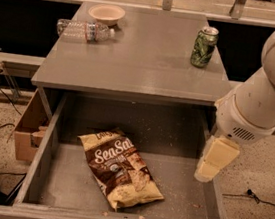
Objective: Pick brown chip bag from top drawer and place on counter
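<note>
The near tan-yellow end (135,185) of the brown chip bag, just past the white script, is the spot my gripper will close on.
The brown chip bag (120,167) lies flat on the floor of the open top drawer (39,169), left of its middle, with the white "Sea Salt" script facing up and tan-yellow ends. The drawer is pulled fully out below the grey counter (144,57). My gripper (213,162) hangs from the white arm over the drawer's right side, next to the right wall. It is well to the right of the bag and apart from it, holding nothing that I can see.
On the counter stand a green can (204,46) at the back right, a pale bowl (106,13) at the back left and a clear plastic bottle (82,29) lying on its side. A cardboard box (26,129) sits on the floor left of the drawer.
</note>
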